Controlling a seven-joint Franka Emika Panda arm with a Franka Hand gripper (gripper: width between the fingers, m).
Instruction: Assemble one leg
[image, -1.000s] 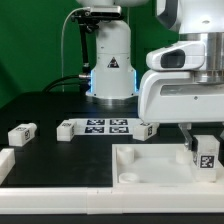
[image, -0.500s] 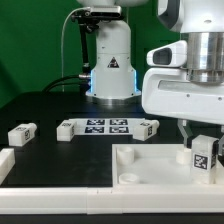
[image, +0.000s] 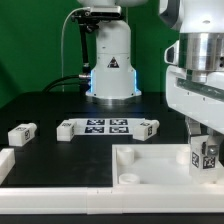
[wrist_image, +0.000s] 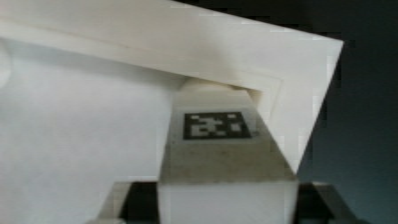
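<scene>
Next, my gripper opens, turns and grasps the leg by its other sides (image: 196, 158) to screw it in, as the leg stands upright at the board's corner but still high.
My gripper (image: 206, 131) is shut on a leg (image: 207, 154), a small white block with a black-and-white tag, held upright. In the exterior view the leg's lower end is over the near right corner of the large white square board (image: 150, 162); I cannot tell whether they touch. In the wrist view the leg (wrist_image: 222, 140) runs out from between my gripper (wrist_image: 222, 203) fingers (wrist_image: 139, 200) toward a corner of the board (wrist_image: 89, 110). Three more legs lie on the black table: one at the exterior view's left (image: 22, 132), one left of the marker board (image: 66, 129), one right of it (image: 147, 127).
The marker board (image: 107, 125) lies at the table's middle, in front of the arm's base (image: 112, 70). Long white border strips run along the front edge (image: 60, 195) and the exterior view's left (image: 5, 160). A round socket (image: 127, 180) shows at the board's near left corner.
My gripper has turned in place with the leg still in it, and the leg has turned at the same height over the board's corner. The other parts have not moved.
</scene>
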